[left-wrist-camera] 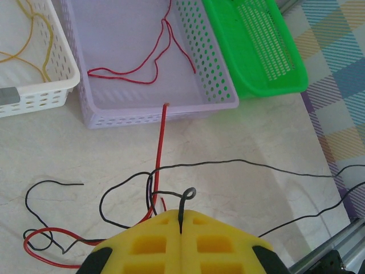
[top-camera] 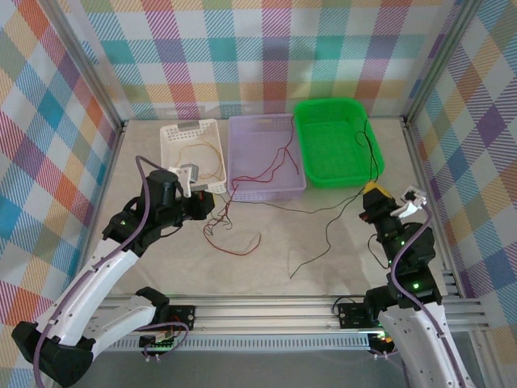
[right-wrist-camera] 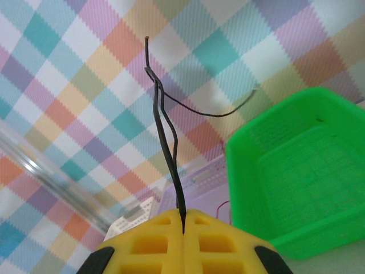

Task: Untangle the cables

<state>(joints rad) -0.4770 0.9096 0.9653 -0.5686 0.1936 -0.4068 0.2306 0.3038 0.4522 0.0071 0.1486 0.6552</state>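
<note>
Next, my right gripper sets the black cable down and lets go of it on the table (top-camera: pixel 342 241), in between the green basket and the front rail.
My left gripper (left-wrist-camera: pixel 181 216) is shut on a black cable (left-wrist-camera: pixel 239 163), and a small loop of it pokes out above the yellow pads. A red cable (left-wrist-camera: pixel 161 142) runs from its end at the lavender basket (left-wrist-camera: pixel 219 85)'s front rim down to the table beside that loop, crossing the black strands. A yellow cable (left-wrist-camera: pixel 35 40) lies in the white basket (left-wrist-camera: pixel 54 85). My right gripper (right-wrist-camera: pixel 183 216) is shut on a black cable (right-wrist-camera: pixel 166 128) that rises doubled from its pads. From above, the left gripper (top-camera: pixel 212 202) is near the lavender basket's front corner. The right gripper (top-camera: pixel 371 194) is in front of the green basket (top-camera: pixel 300 137).
Three baskets stand in a row at the back: white (top-camera: pixel 171 149), lavender (top-camera: pixel 236 153), green. Loose red cable (top-camera: pixel 234 242) and black cable (top-camera: pixel 311 257) trail over the middle of the table. Aluminium rails run along the front edge (top-camera: pixel 275 311) and the sides.
</note>
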